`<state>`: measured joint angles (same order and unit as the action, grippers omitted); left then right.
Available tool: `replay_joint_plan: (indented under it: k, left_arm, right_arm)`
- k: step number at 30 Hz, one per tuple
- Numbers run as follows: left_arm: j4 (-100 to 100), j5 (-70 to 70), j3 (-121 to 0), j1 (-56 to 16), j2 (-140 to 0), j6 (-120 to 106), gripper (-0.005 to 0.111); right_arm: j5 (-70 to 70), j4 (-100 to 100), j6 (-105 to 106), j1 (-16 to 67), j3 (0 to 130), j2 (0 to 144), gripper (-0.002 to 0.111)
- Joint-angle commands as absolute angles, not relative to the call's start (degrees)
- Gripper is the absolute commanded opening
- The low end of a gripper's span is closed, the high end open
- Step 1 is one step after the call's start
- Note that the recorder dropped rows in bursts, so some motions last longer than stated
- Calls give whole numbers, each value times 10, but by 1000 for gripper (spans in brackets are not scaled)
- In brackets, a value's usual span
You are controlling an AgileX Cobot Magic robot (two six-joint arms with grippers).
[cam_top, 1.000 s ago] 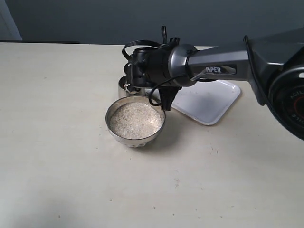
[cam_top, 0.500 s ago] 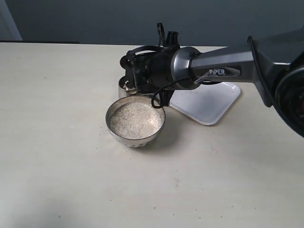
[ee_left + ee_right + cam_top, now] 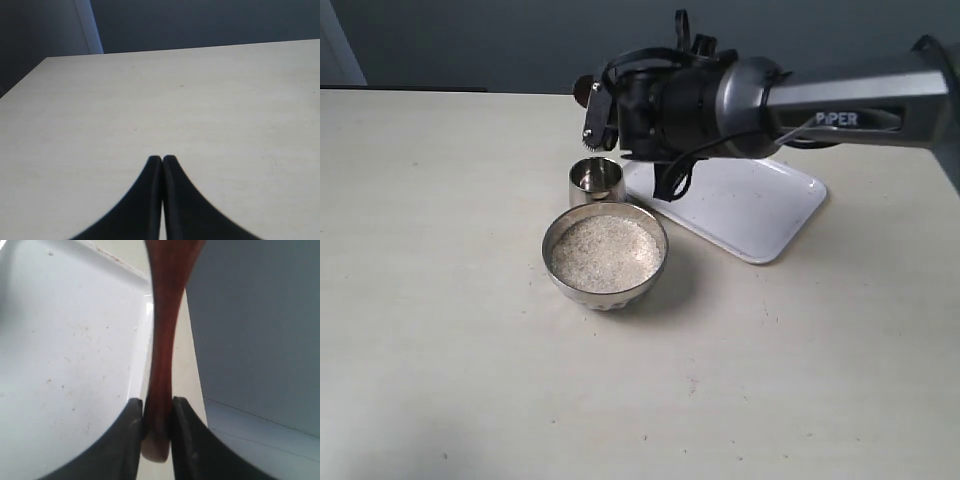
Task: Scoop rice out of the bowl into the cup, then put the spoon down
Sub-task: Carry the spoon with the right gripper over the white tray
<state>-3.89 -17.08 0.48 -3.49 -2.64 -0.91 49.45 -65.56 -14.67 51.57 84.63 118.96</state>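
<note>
The robot's right gripper will release the wooden spoon lengthwise along the middle of the white rectangular tray (image 3: 739, 193).
The steel bowl (image 3: 610, 294) sits mid-table, nearly full of pale rice (image 3: 605, 250). Just behind it stands the small steel cup (image 3: 595, 181); what it holds cannot be made out. My right gripper (image 3: 593, 112) hovers above and slightly behind the cup, shut on the slim handle of the dark reddish wooden spoon (image 3: 163, 335). In the right wrist view its fingertips (image 3: 134, 412) clamp the handle near its end, and the spoon head runs out of frame. In the exterior view only a dark bit of the spoon (image 3: 582, 89) shows. My left gripper (image 3: 162, 159) is shut and empty over bare table.
A white rectangular tray (image 3: 750, 212) lies behind and right of the bowl, partly under the right arm; the right wrist view shows the tray (image 3: 65, 340) below the spoon. A dark wall backs the table's far edge.
The right gripper has risen and drawn back from low over the cup, carrying the spoon up. The cup, partly hidden before, is now in full view.
</note>
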Motion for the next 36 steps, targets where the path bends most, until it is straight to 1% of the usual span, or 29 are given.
replay_joint_plan:
  k: [1,10,22,36]
  left_arm:
    - [-39,-165,0,-36,-27,-5,1]
    - [-39,-165,0,-36,-27,-5,1]
    - [-39,-165,0,-36,-27,-5,1]
    - [-39,-165,0,-36,-27,-5,1]
  right_arm:
    - [482,-569,-77,490,846,1161,-1]
    - [472,-345,83,423,846,1154,-1]
    - [448,-211,154,321,846,1162,-1]
    - [456,-174,162,313,848,1259,-1]
